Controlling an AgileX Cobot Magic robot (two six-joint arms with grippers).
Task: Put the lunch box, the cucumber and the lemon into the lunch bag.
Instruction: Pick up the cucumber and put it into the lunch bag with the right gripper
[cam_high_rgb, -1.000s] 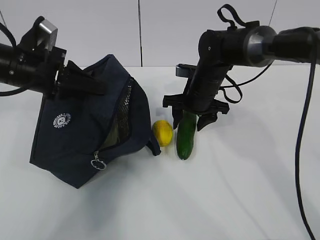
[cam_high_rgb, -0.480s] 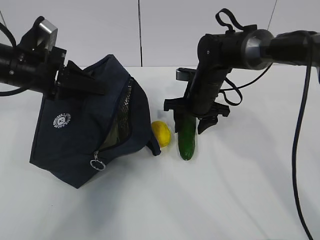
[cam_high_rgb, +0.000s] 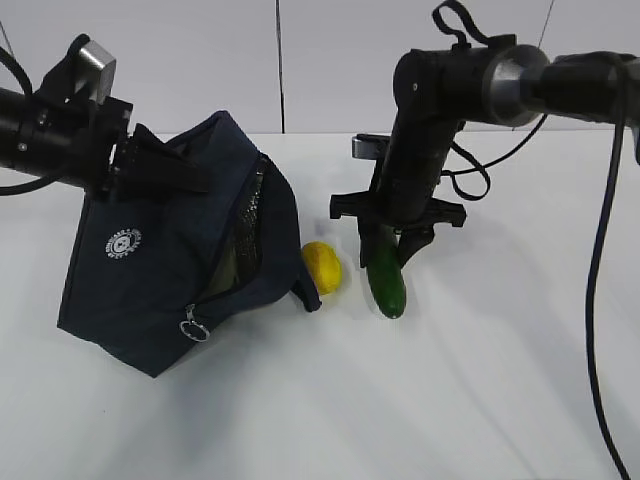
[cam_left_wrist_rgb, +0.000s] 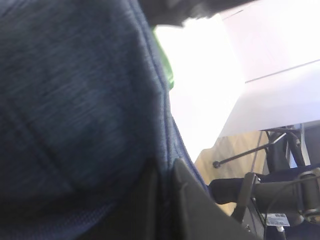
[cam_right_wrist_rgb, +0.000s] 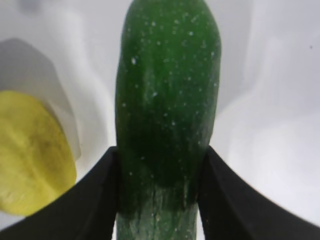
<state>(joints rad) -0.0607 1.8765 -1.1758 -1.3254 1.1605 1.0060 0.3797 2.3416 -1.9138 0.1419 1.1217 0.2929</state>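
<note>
My right gripper will let the cucumber go inside the lunch bag's open zipper opening (cam_high_rgb: 228, 240), next to the pale lunch box.
The dark navy lunch bag (cam_high_rgb: 150, 270) is tipped on the white table, its zipper mouth facing right. A pale greenish surface inside the mouth (cam_high_rgb: 233, 268) looks like the lunch box. My left gripper (cam_high_rgb: 155, 165) is shut on the bag's top fabric; in the left wrist view the fabric (cam_left_wrist_rgb: 75, 100) runs between its fingers (cam_left_wrist_rgb: 167, 172). The yellow lemon (cam_high_rgb: 323, 267) lies just right of the bag. Beside it lies the dark green cucumber (cam_high_rgb: 388, 285), its far end between the fingers of my right gripper (cam_high_rgb: 388, 250). In the right wrist view both fingers (cam_right_wrist_rgb: 160, 160) press the cucumber's (cam_right_wrist_rgb: 167, 85) sides, the lemon (cam_right_wrist_rgb: 30, 155) at left.
A silver ring pull (cam_high_rgb: 193, 325) hangs at the bag's lower front. A black cable (cam_high_rgb: 600, 300) drops along the right side. White table (cam_high_rgb: 450, 400) stretches in front of and to the right of the cucumber. A white wall stands behind.
My right gripper has shifted sideways and narrowed onto the cucumber's far end. The cucumber's near end has swung slightly right. The left gripper and the bag have stayed put.
</note>
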